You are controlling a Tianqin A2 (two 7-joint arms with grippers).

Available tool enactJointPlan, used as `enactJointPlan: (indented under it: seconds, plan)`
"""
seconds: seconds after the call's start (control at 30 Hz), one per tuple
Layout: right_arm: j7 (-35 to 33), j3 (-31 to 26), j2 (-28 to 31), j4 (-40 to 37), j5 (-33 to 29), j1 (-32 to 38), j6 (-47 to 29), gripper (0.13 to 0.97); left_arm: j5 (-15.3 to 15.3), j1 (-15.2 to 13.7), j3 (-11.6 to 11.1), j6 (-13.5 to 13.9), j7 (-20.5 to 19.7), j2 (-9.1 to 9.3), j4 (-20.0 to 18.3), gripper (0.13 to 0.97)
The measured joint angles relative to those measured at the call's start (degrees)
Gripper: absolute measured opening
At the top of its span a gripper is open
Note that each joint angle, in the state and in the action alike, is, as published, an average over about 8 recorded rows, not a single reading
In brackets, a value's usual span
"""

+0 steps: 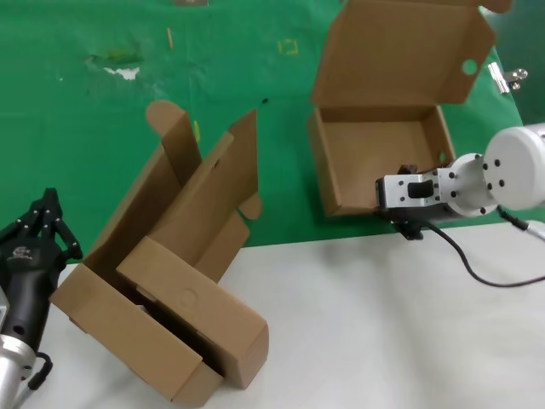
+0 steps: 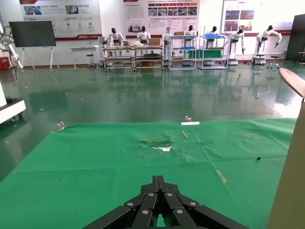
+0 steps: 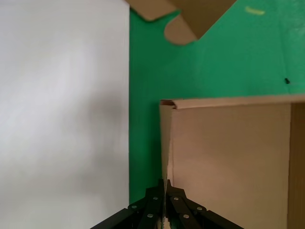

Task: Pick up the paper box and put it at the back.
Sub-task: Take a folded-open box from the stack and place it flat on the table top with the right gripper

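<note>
The robot's right gripper needs to release the paper box on the green cloth (image 1: 352, 181) (image 3: 204, 133) beside the nested cardboard boxes, bordering the white surface.
The paper box (image 1: 379, 162) stands on the green cloth, the back (image 1: 85, 128), close to the cloth's near edge. Its lid is raised, with a small round hole (image 1: 469, 66) in a flap. My right gripper (image 1: 400, 203) is at the box's near wall and shut on it. In the right wrist view the thin wall edge (image 3: 164, 143) runs straight between the closed fingers of that gripper (image 3: 164, 188), with the box's inside (image 3: 228, 162) to one side. My left gripper (image 1: 44, 211) rests at the near left, shut and empty; the left wrist view shows this gripper (image 2: 159, 180) over bare green cloth.
Two other open brown cardboard boxes (image 1: 170, 281) lie nested across the cloth's edge between the arms. A rounded tab (image 3: 183, 28) of one shows in the right wrist view. The white surface (image 1: 383, 324) fills the near side. A metal clip (image 1: 508, 78) lies at the far right.
</note>
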Motion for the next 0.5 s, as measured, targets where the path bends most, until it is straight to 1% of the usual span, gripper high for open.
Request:
enactJointPlan:
  seconds: [0.2, 0.5]
  plan:
    - [2.36, -0.96, -0.77, 2.91, -5.24, -0.63, -0.61, 0.136, 0.00, 0.00, 0.00, 0.00, 0.00, 0.00, 0.00, 0.140]
    - [4.59, -0.82, -1.99, 5.91, -9.43, -2.05, -1.63, 0.136, 0.00, 0.00, 0.00, 0.00, 0.00, 0.00, 0.00, 0.140]
